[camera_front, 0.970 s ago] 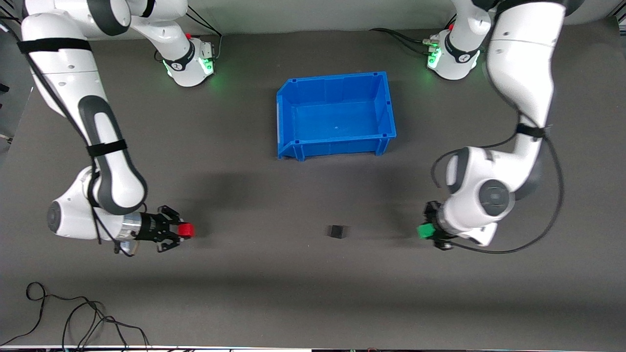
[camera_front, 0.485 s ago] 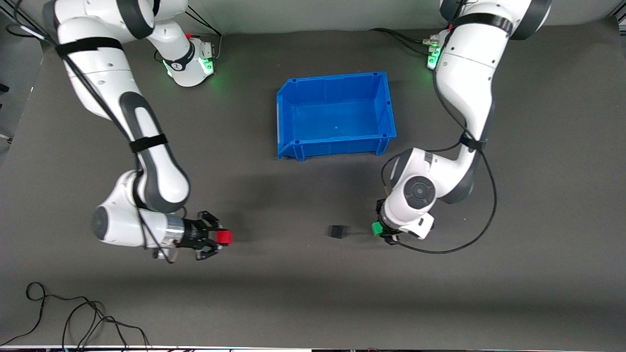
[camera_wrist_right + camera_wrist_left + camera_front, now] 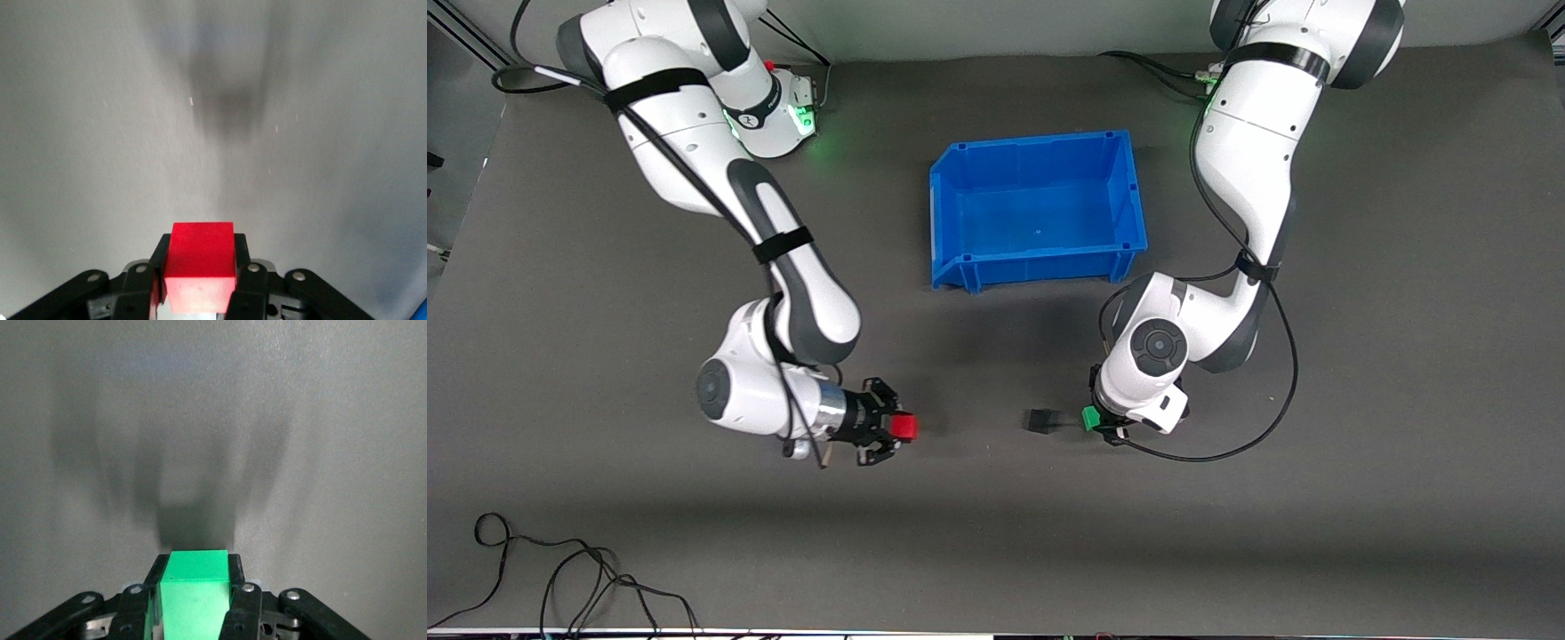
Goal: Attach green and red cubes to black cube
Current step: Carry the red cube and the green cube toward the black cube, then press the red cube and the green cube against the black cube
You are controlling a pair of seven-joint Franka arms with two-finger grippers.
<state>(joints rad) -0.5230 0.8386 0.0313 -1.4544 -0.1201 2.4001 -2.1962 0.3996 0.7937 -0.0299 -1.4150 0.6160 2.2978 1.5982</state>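
The green cube, now held low beside the black cube, will come to rest on the table [image 3: 1062, 428] against the side of the black cube nearest my left gripper, once that gripper lets go of it.
The black cube [image 3: 1040, 420] sits on the dark table, nearer to the front camera than the blue bin. My left gripper [image 3: 1092, 419] is shut on the green cube [image 3: 1090, 418], held low just beside the black cube on the left arm's side, a small gap apart. The green cube [image 3: 195, 590] fills the jaws in the left wrist view. My right gripper [image 3: 898, 428] is shut on the red cube [image 3: 904, 428], over the table on the right arm's side of the black cube, well apart from it. The red cube [image 3: 200, 263] shows between the fingers in the right wrist view.
An empty blue bin [image 3: 948, 200] stands mid-table, farther from the front camera than the cubes. A loose black cable [image 3: 560, 578] lies near the table's front edge at the right arm's end.
Both grippers have moved toward the black cube with their cubes. The left gripper has come close beside it; the right gripper has covered much of the way.
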